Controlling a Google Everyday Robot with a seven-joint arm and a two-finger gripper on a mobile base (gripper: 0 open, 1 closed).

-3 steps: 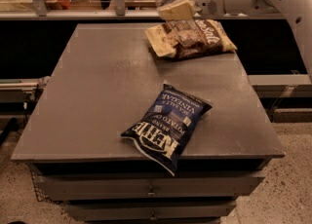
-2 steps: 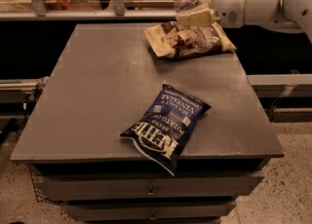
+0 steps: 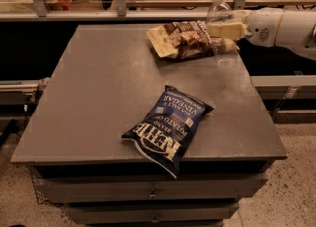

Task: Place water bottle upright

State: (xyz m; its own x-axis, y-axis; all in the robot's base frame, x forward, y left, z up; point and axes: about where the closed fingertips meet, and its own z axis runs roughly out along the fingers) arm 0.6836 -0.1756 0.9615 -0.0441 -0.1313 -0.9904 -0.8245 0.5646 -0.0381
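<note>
Next, I release the water bottle upright on the grey table [image 3: 227, 73] just beside the brown chip bag.
The water bottle [image 3: 220, 11] is clear with a white cap and stands upright at the table's back right, just right of a brown chip bag [image 3: 185, 38]. Its base is at or just above the tabletop; I cannot tell which. My gripper [image 3: 223, 29] reaches in from the right on a white arm [image 3: 284, 26]. Its cream fingers [image 3: 232, 28] are shut around the bottle's middle.
A blue Kettle chip bag [image 3: 170, 125] lies flat at the front middle of the grey table [image 3: 98, 88]. The table's right edge runs close beside the bottle. A shelf rail with upright posts [image 3: 118, 4] runs behind the table. Drawers sit below the front edge.
My gripper has carried the bottle to the right and down, from above the brown bag to beside it. The bottle has gone from tilted to upright.
</note>
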